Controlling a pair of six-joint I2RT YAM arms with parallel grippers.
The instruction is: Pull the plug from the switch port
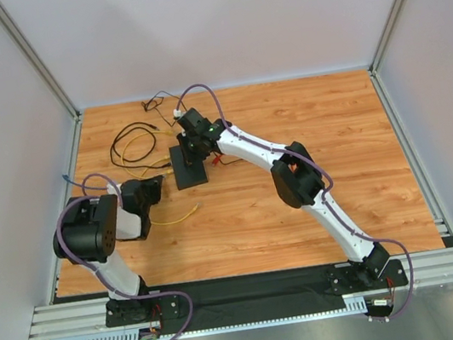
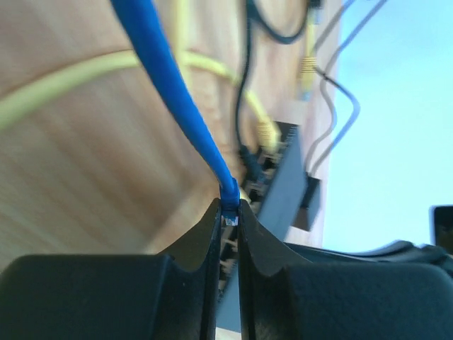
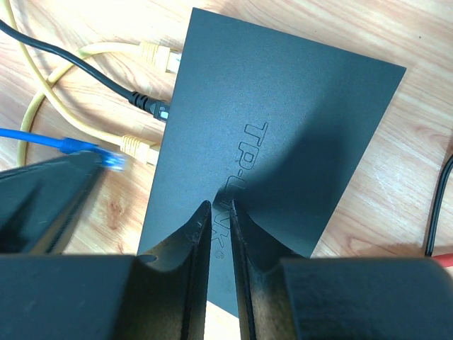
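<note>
The robot's left gripper should release the blue plug, now out of its port, on bare wood [image 1: 282, 196] beside the near end of the red cable, nearer the front edge of the table.
The switch [image 1: 189, 167] is a flat black box lying left of the table's middle; in the right wrist view [image 3: 283, 120] its top reads TP-LINK. My right gripper [image 3: 220, 210] is shut, with its fingertips resting on the switch's top. My left gripper [image 2: 231, 211] is shut on the blue cable's plug [image 2: 231, 202]. In the right wrist view that plug [image 3: 107, 160] is out of its port, a short gap from the switch's left edge. Two yellow plugs [image 3: 154, 54] and a black plug [image 3: 151, 107] sit in that edge's ports.
Loops of yellow and black cable [image 1: 132, 142] lie behind and left of the switch. A loose yellow cable end [image 1: 189, 214] lies in front of it. A red-tipped wire [image 1: 218, 159] lies on its right. Metal frame posts and grey walls surround the table.
</note>
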